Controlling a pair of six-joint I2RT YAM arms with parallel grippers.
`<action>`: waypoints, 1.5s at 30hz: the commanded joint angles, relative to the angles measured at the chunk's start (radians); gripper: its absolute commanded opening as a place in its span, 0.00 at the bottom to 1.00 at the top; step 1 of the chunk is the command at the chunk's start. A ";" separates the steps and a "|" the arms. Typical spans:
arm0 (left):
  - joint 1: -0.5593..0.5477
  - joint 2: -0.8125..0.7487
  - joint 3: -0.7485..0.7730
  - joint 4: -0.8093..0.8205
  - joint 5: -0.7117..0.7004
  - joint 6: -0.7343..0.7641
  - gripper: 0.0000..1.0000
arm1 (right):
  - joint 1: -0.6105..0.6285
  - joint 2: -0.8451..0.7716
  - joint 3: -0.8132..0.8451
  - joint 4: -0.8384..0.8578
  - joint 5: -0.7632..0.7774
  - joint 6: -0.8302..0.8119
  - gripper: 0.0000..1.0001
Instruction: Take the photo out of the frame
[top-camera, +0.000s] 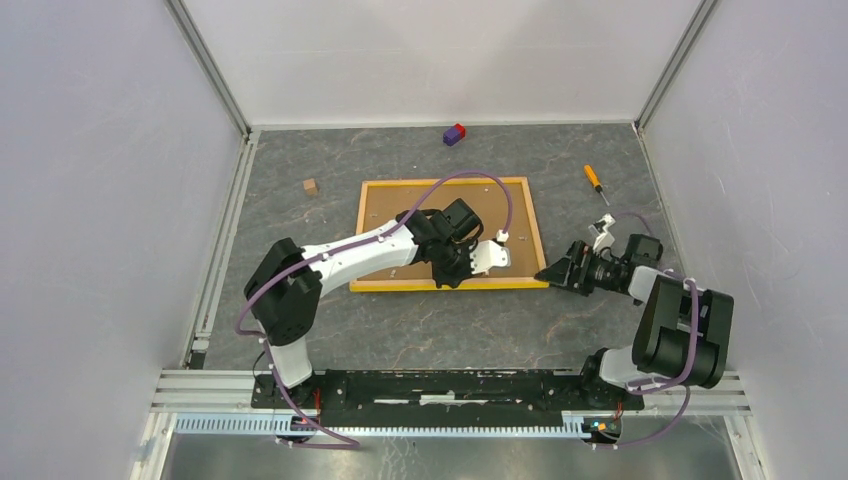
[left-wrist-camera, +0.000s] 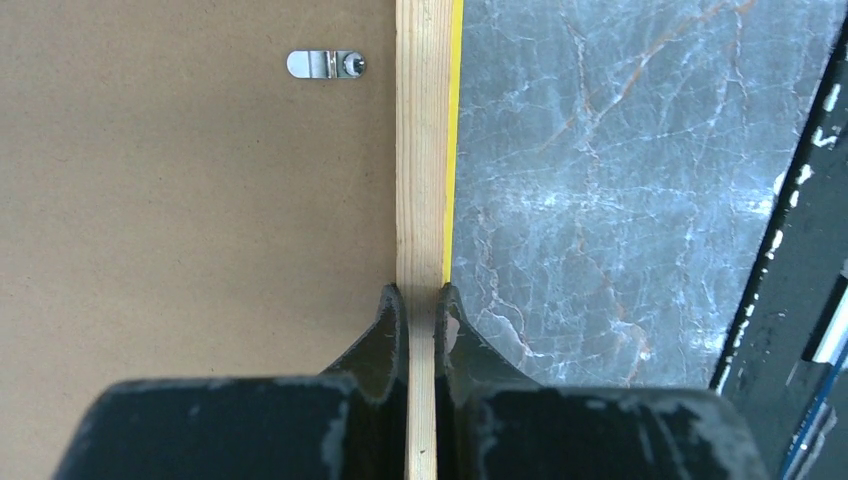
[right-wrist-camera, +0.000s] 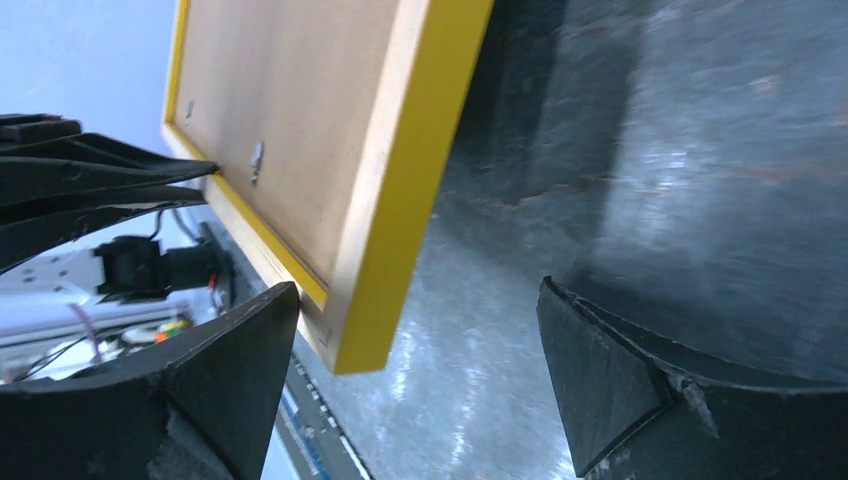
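My left gripper is pointing down on the frame's near rail. It should back away and take that rail from the front (top-camera: 484, 284) before it turns the frame over.
The frame (top-camera: 390, 205) is back up, its near edge lifted off the grey table, its brown fibreboard back (left-wrist-camera: 180, 220) showing, with a small metal clip (left-wrist-camera: 325, 64). The photo is hidden under the backing. My left gripper (top-camera: 452, 275) is shut on the frame's near rail (left-wrist-camera: 422, 150), one finger on the board side and one on the yellow outer side; it also shows in the left wrist view (left-wrist-camera: 421, 295). My right gripper (top-camera: 548, 273) is open and empty beside the frame's near right corner (right-wrist-camera: 380, 340), which sits between its fingers (right-wrist-camera: 230, 350) without touching them.
An orange-handled screwdriver (top-camera: 595, 182) lies to the right of the frame. A purple and red block (top-camera: 455, 133) sits near the back wall. A small wooden cube (top-camera: 310, 186) sits to the left of the frame. White walls enclose the table.
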 joint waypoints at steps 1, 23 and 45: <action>-0.010 -0.081 0.054 0.031 0.058 -0.011 0.02 | 0.066 0.043 -0.028 0.093 -0.097 0.080 0.93; -0.192 -0.185 -0.034 0.172 -0.576 -0.039 0.97 | 0.174 0.126 -0.077 0.256 -0.187 0.318 0.00; -0.460 -0.285 -0.583 0.696 -0.931 0.113 1.00 | 0.174 0.059 -0.105 0.344 -0.274 0.617 0.00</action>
